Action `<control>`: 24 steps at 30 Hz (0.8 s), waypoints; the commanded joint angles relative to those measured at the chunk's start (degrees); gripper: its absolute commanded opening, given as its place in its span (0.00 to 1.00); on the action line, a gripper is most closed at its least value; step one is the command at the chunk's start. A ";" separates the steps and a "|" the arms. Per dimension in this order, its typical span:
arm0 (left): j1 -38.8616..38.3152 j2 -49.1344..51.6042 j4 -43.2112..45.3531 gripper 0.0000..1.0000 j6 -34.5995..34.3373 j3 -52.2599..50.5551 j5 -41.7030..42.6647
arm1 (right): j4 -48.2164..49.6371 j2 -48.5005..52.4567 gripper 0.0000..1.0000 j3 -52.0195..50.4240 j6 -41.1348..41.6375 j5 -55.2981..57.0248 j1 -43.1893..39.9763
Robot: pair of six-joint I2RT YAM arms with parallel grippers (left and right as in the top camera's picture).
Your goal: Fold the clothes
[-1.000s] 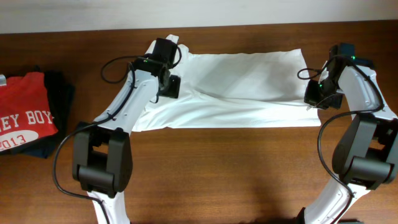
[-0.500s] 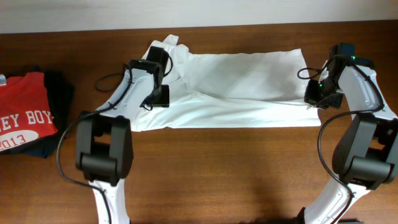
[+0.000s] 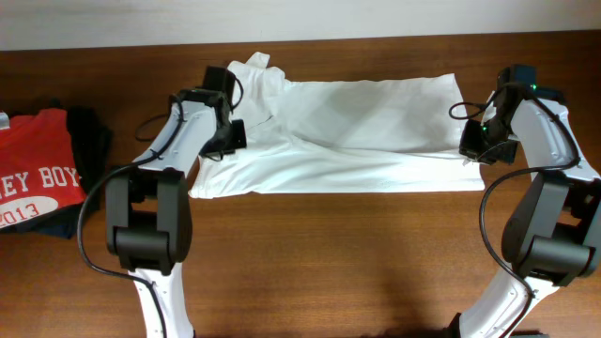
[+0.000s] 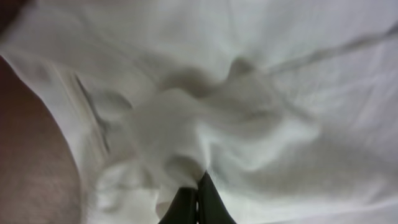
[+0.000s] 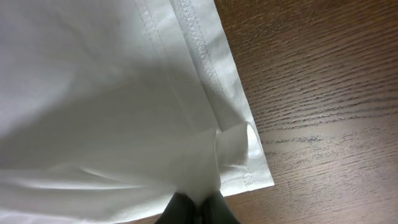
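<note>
My right gripper will open from the loose fold it pinches by the hem corner and take cloth farther up the hem [image 5: 200, 81] before it pulls the shirt nearer.
The clothes [image 3: 357, 131], a white T-shirt, lie spread sideways across the far half of the wooden table [image 3: 357, 263]. My left gripper [image 3: 228, 139] is at the shirt's left end, near the sleeve. In the left wrist view this left gripper [image 4: 198, 202] is shut, with a bunched ridge of the white cloth [image 4: 249, 93] pinched at its tips. My right gripper [image 3: 474, 148] is at the shirt's right end. In the right wrist view the right gripper [image 5: 198, 208] is shut on a fold of the cloth [image 5: 93, 93] just inside the stitched hem corner [image 5: 249, 162].
A red T-shirt with white lettering [image 3: 33, 174] lies on dark navy folded garments [image 3: 89, 141] at the table's left edge. Bare wood shows in front of the shirt, and a pale wall runs along the back.
My left gripper moved down, left and slightly toward the front across the shirt's left end, then shut on the cloth. The shirt's left edge shifted a little. The right arm has not moved.
</note>
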 commanded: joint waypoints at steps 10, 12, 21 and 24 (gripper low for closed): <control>4.83 0.94 -5.68 0.72 -1.95 6.49 7.23 | 2.21 -0.68 0.13 0.33 0.02 0.07 0.22; 4.70 0.94 -10.75 0.60 -1.95 6.49 7.26 | 2.97 -0.68 0.14 0.33 0.02 0.04 0.24; 3.91 0.94 -15.39 0.38 -1.97 3.28 7.08 | 0.07 -0.63 0.14 -2.82 0.00 0.07 0.22; 3.32 0.94 -14.40 0.38 -1.97 3.04 7.08 | 2.75 -0.61 0.14 -6.69 0.04 -0.83 0.22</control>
